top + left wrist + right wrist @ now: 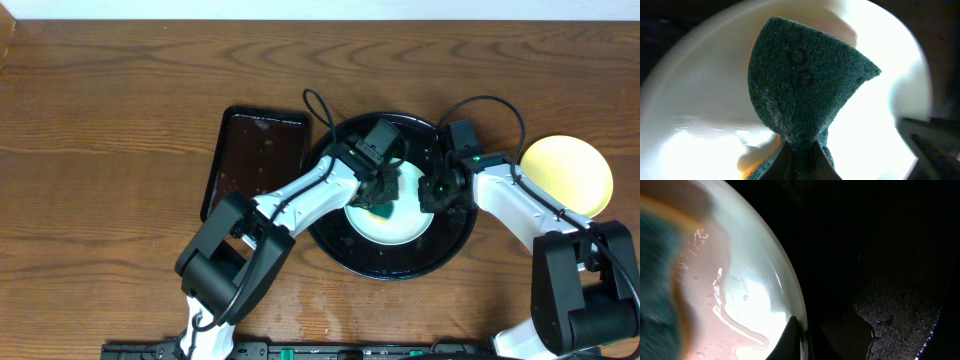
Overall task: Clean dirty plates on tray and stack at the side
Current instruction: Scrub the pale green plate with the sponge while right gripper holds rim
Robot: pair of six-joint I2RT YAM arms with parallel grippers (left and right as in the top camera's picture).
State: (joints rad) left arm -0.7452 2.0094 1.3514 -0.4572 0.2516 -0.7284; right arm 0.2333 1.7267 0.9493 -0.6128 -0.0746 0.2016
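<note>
My left gripper has the green and yellow sponge to put down. Next, I set it just below the middle of the smaller rectangular dark tray (251, 187).
A pale mint-white plate (392, 225) lies in the large round black tray (395, 266). My left gripper (381, 192) is shut on a green and yellow sponge (805, 85) pressed on the plate (700, 100). My right gripper (437, 193) is shut on the plate's right rim (790, 285); one finger lies inside the rim, the other outside. The plate surface shows a pinkish wet film (705, 270). A pale yellow plate (567, 175) lies on the table to the right of the tray. A third plate is not in view.
A smaller rectangular dark tray (255, 155), wet, lies to the left of the round tray. The black tray floor (890, 315) is wet with droplets. Cables loop over the tray's far side. The table is brown wood.
</note>
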